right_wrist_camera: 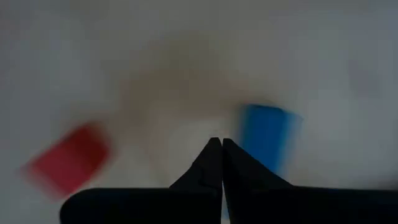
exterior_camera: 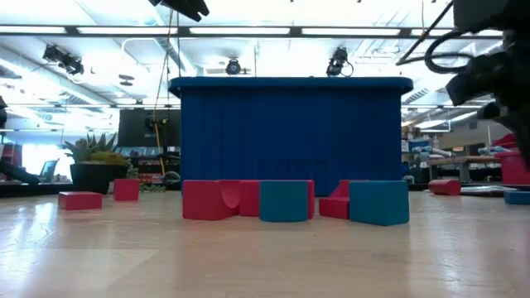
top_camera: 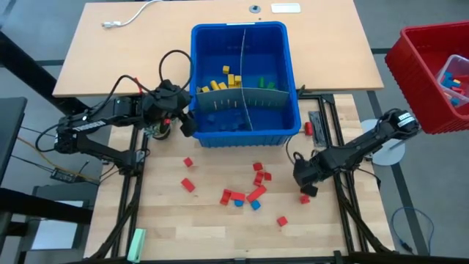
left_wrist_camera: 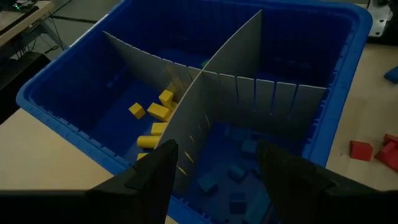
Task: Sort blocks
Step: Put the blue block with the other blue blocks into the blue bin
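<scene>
Right fingers are shut, empty beside the long blue block; they should open, move over it, grip its long sides (right_wrist_camera: 280,146).
A blue bin (top_camera: 245,128) stands at the table's middle, split by grey panels (left_wrist_camera: 205,106). Yellow blocks (left_wrist_camera: 155,118) lie in its far left part, green ones (top_camera: 265,84) in the far right, blue ones (left_wrist_camera: 239,174) in the near left. Red and blue blocks (top_camera: 245,194) lie loose on the table in front of the bin; they also show in the low view (exterior_camera: 284,201). My left gripper (left_wrist_camera: 214,180) is open and empty over the bin's near left corner (top_camera: 187,121). My right gripper (right_wrist_camera: 216,143) is shut and empty, low over the table (top_camera: 306,189) between a red block (right_wrist_camera: 68,158) and a blue block (right_wrist_camera: 267,140).
A red bin (top_camera: 432,73) with blocks stands off the table's right edge. A pale green bar (top_camera: 136,244) lies at the near left. A white cable (top_camera: 132,16) lies at the far edge. Black rails (top_camera: 326,125) run along both sides of the work area.
</scene>
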Robot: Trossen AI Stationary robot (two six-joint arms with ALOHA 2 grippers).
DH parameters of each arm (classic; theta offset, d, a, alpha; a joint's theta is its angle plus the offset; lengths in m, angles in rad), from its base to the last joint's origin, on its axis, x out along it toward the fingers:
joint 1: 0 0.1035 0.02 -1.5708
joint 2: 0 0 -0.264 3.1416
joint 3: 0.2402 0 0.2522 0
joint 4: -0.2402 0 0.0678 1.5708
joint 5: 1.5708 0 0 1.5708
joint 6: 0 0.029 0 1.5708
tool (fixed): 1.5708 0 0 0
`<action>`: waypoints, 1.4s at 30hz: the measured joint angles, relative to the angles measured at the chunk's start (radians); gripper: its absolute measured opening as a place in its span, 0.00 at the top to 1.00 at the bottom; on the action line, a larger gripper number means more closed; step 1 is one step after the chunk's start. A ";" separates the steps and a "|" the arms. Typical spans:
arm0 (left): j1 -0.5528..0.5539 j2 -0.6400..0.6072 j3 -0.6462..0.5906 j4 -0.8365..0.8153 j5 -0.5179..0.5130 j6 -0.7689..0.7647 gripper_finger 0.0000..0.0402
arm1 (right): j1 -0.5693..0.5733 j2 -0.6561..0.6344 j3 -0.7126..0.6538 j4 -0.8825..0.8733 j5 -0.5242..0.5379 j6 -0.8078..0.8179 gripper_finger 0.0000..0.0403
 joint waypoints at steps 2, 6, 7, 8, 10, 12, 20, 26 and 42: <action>0.000 0.000 0.000 0.000 0.000 0.000 0.42 | -0.016 -0.004 0.002 -0.082 0.055 0.076 1.00; 0.000 0.007 0.001 0.006 0.000 0.000 0.42 | -0.057 -0.007 -0.050 -0.096 0.065 0.202 1.00; 0.000 0.009 0.001 0.005 0.000 0.000 0.42 | -0.063 -0.006 -0.065 -0.082 0.065 0.210 1.00; 0.000 0.013 0.001 0.007 0.000 0.000 0.42 | -0.066 -0.006 -0.078 -0.074 0.062 0.209 1.00; 0.000 0.019 0.001 0.004 0.000 -0.001 0.42 | -0.071 -0.006 -0.099 -0.075 0.057 0.209 1.00; 0.000 0.027 0.001 -0.006 0.000 -0.001 0.42 | -0.071 -0.006 -0.109 -0.062 0.052 0.203 1.00; 0.000 0.029 0.001 -0.019 0.000 -0.001 0.42 | -0.031 -0.007 -0.109 0.224 -0.030 0.156 1.00; 0.000 0.029 0.001 -0.019 0.000 -0.001 0.42 | -0.025 -0.006 -0.110 0.481 -0.033 0.071 1.00; 0.000 0.029 0.001 -0.023 0.022 -0.002 0.42 | 0.108 0.001 -0.110 0.719 0.119 -0.063 0.43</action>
